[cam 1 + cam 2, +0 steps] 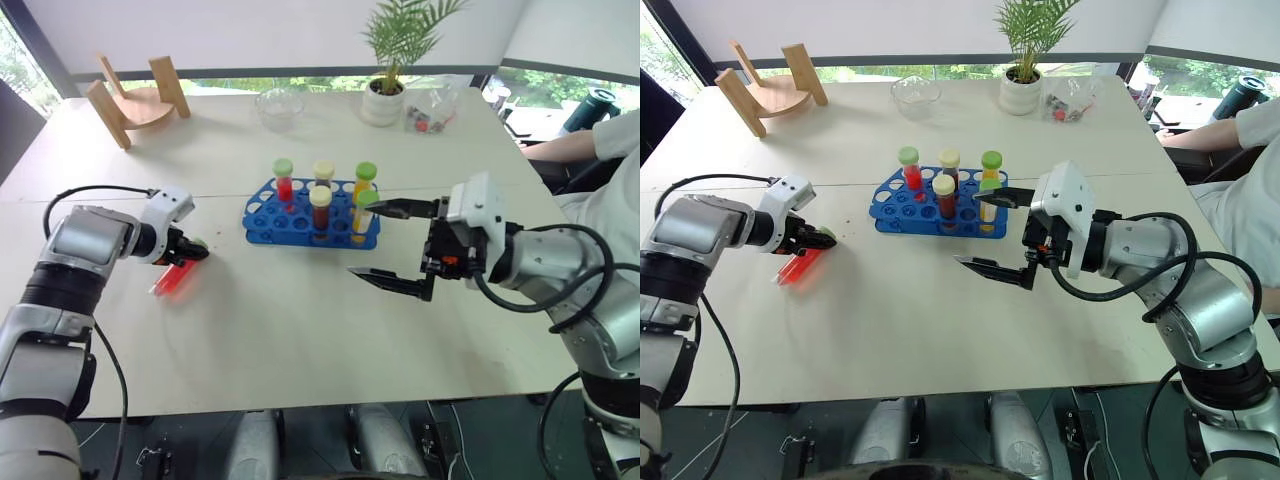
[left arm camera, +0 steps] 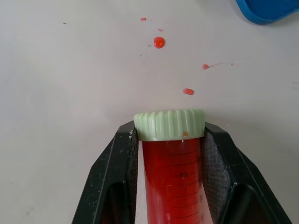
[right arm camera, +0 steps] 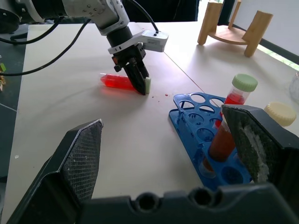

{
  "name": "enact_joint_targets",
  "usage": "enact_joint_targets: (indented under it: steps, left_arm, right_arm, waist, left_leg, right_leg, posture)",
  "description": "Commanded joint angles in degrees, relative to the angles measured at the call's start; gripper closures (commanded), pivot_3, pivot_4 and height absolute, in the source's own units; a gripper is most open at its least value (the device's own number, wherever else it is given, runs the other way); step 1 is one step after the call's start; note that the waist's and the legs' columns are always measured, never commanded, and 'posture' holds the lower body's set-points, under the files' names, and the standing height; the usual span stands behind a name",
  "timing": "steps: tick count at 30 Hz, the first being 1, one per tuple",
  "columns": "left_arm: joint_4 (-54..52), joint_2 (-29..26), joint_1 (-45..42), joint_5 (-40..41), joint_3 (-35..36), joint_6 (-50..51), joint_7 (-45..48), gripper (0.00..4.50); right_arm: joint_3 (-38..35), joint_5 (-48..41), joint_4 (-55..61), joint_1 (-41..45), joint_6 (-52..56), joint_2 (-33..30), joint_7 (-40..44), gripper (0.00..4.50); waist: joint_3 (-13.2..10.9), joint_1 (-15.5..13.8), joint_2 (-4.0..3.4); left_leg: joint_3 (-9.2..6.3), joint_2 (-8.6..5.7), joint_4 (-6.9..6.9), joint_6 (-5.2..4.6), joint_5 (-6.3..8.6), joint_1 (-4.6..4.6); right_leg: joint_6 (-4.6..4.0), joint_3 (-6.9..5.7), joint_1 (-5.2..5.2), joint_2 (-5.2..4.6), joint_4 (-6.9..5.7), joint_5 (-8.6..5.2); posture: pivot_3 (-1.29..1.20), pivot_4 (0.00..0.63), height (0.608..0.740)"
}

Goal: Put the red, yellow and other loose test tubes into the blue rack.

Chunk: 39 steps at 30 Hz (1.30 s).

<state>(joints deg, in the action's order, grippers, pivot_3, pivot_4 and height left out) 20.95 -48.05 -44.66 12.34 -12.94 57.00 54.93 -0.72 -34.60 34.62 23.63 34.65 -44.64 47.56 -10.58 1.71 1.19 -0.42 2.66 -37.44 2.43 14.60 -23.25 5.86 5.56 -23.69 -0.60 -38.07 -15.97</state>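
The red test tube is in my left gripper. It will let go of it in the blue rack (image 1: 284, 213), just in front of the standing red tube.
A red test tube (image 1: 170, 280) with a green cap (image 2: 169, 125) lies on the white table (image 1: 300, 340), left of the blue rack (image 1: 270, 215). My left gripper (image 1: 190, 250) is shut on this tube just below the cap, with a black finger (image 2: 122, 154) pressed on each side. Small red droplets (image 2: 159, 42) dot the table past the cap. Several capped tubes stand upright in the rack, red, yellow and dark ones. My right gripper (image 1: 362, 240) hangs open to the right of the rack, above the table, with nothing between its fingers.
A wooden stand (image 1: 140, 100) sits at the far left corner. A glass bowl (image 1: 279, 105), a potted plant (image 1: 385, 95) and a clear bag of small items (image 1: 432, 115) line the far edge. A person's arm (image 1: 570, 148) rests at the right edge.
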Motion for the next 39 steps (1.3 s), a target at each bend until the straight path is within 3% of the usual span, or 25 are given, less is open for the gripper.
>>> enact_joint_targets:
  steps: [1, 4, 6, 9, 14, 23, 39]
  left_arm:
    - [-4.04, 2.51, -1.92, 7.74, 9.46, -0.50, 2.67, 3.26]
    - [-6.31, 13.08, -5.53, 18.21, 24.68, -7.56, -2.44, 3.26]
    - [-7.70, 19.06, -5.31, 20.21, 29.17, -13.42, -6.34, 3.26]
    - [-9.47, 26.65, -2.57, 18.57, 29.56, -24.45, -10.22, 3.26]
    - [-8.42, 33.35, 3.78, 13.09, 24.58, -42.86, -8.77, 3.26]
    - [1.21, 37.06, 7.39, 7.25, 21.46, -64.45, -8.24, 3.26]
    - [14.65, 39.94, 5.36, 4.79, 20.94, -79.42, -10.20, 3.26]
  right_arm:
    - [-1.85, -0.51, 1.89, -0.07, -0.10, -0.64, -0.32, 0.00]
    - [-1.44, -0.16, 1.70, 0.20, -0.25, -0.40, -0.65, 0.00]
    - [-1.23, -0.07, 1.48, 0.51, -0.29, -0.24, -0.79, 0.00]
    - [-0.81, 0.09, 1.00, 1.24, -0.34, -0.03, -0.93, 0.00]
    - [-0.38, 0.52, 0.65, 1.86, -0.53, 0.17, -1.09, 0.00]
    - [-1.16, 0.01, 2.09, 1.03, 0.17, 0.01, -1.89, 0.00]
    - [-0.87, -0.32, 2.57, 1.22, 0.65, 0.04, -2.39, 0.00]
  waist:
    - [-0.04, -0.45, 0.07]
    - [-0.10, -1.33, 0.16]
    - [-0.11, -1.27, 0.20]
    - [-0.06, -0.68, 0.11]
    - [-0.06, -0.60, 0.11]
    - [-0.07, -0.97, 0.12]
    - [-0.06, -0.84, 0.12]
  left_leg:
    - [-0.01, 0.00, 0.00, 0.00, 0.00, -0.08]
    - [-0.02, 0.01, -0.07, 0.00, 0.00, -0.31]
    - [-0.13, 0.04, -0.37, -0.01, 0.01, -0.58]
    - [-0.01, -0.02, -0.51, -0.12, 0.08, -0.59]
    - [0.02, 0.04, -0.47, -0.15, 0.10, -0.39]
    - [0.03, 0.00, -0.52, -0.15, 0.10, -0.38]
    - [-0.01, 0.00, -0.52, -0.18, 0.12, -0.15]
  right_leg:
    - [0.00, -0.01, -0.08, 0.00, 0.00, 0.00]
    - [0.01, -0.04, -0.30, -0.03, -0.03, 0.01]
    - [0.04, -0.18, -0.34, -0.04, -0.02, 0.02]
    - [0.10, -0.06, -0.34, -0.13, -0.02, 0.06]
    - [0.08, 0.01, -0.31, 0.01, -0.11, 0.08]
    - [0.09, 0.03, -0.18, 0.00, -0.02, 0.08]
    - [0.10, 0.01, 0.08, 0.02, 0.01, 0.07]
  posture:
    - [0.00, 0.150, 0.740]
    - [0.00, 0.150, 0.740]
    - [0.00, 0.150, 0.740]
    - [0.00, 0.150, 0.740]
    - [0.00, 0.150, 0.740]
    - [0.00, 0.150, 0.740]
    - [0.00, 0.150, 0.740]
